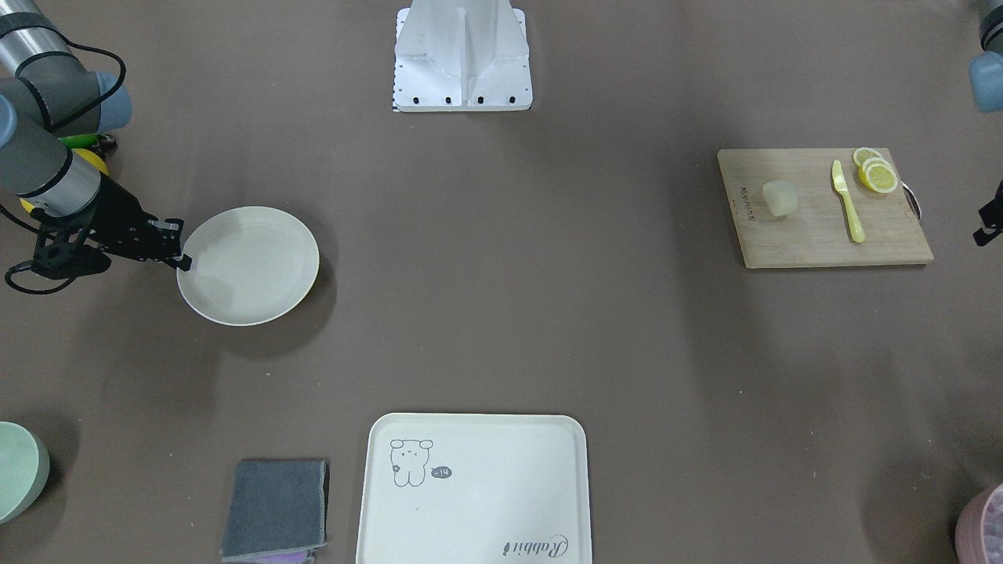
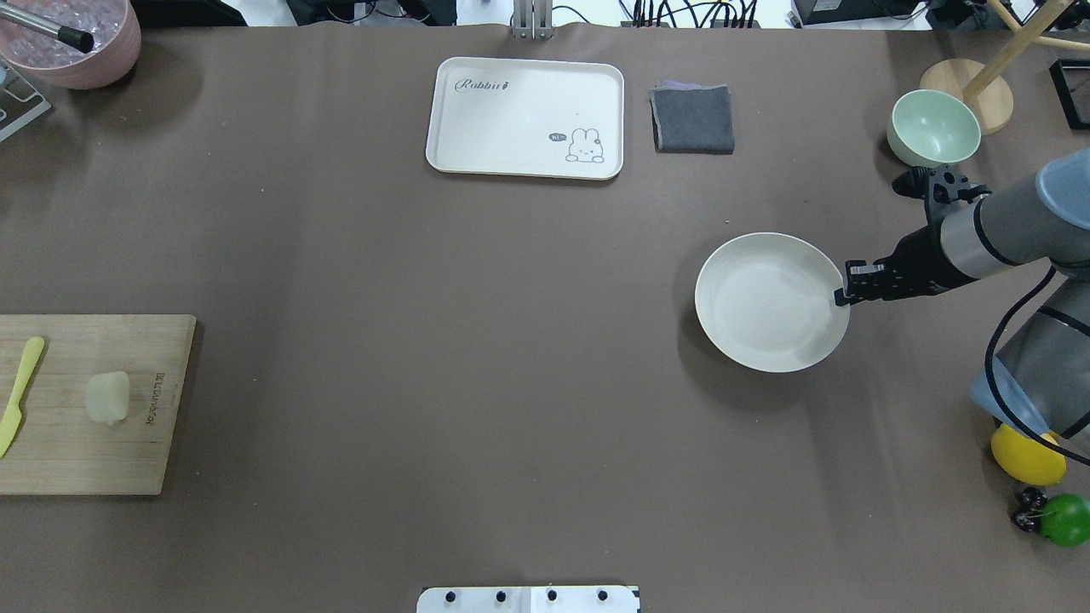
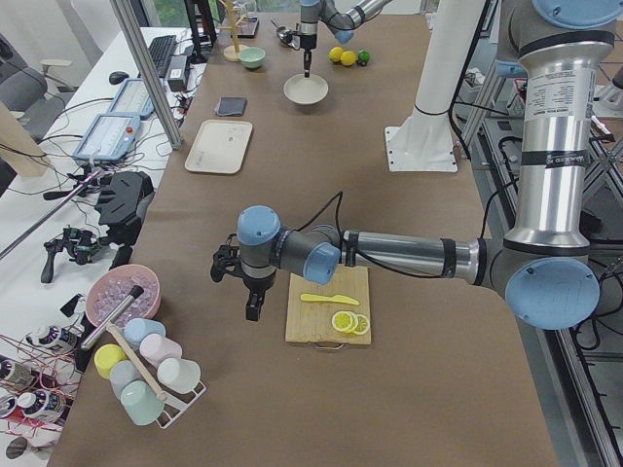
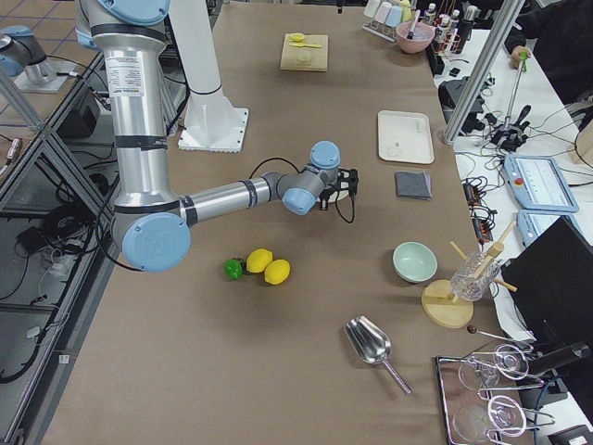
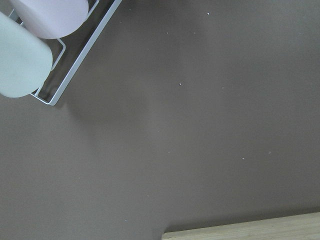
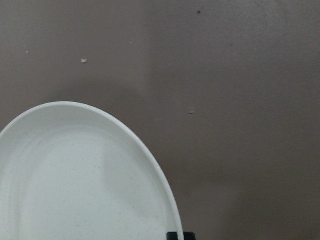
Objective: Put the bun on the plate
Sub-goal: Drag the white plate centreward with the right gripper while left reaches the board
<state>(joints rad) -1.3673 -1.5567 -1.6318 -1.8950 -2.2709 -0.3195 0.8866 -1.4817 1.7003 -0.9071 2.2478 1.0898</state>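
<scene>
My left gripper is going to close around the middle of the bun [image 1: 780,198], which lies on the wooden cutting board beside the yellow knife.
The bun [image 1: 780,198] [image 2: 108,397], a pale soft lump, lies on a wooden cutting board [image 1: 815,239] on my left side. The round cream plate [image 1: 258,262] [image 2: 766,302] [image 6: 75,175] is on my right side. My right gripper [image 1: 182,262] [image 2: 843,295] points down at the plate's near rim and is shut on it. Far from the plate, my left gripper [image 3: 253,309] hangs well above the table just beyond the board's outer edge; I cannot tell whether it is open or shut. Its wrist view shows bare table, cups in their rack and a strip of the board [image 5: 245,231].
A yellow knife [image 1: 848,202] and lemon slices [image 1: 876,174] share the board. A cream tray [image 1: 470,486] and grey cloth [image 1: 276,509] lie at the far edge. A green bowl [image 2: 933,128], a lemon [image 2: 1026,455] and a green fruit [image 2: 1064,518] sit near the right arm. A cup rack [image 5: 30,45] stands by the left gripper.
</scene>
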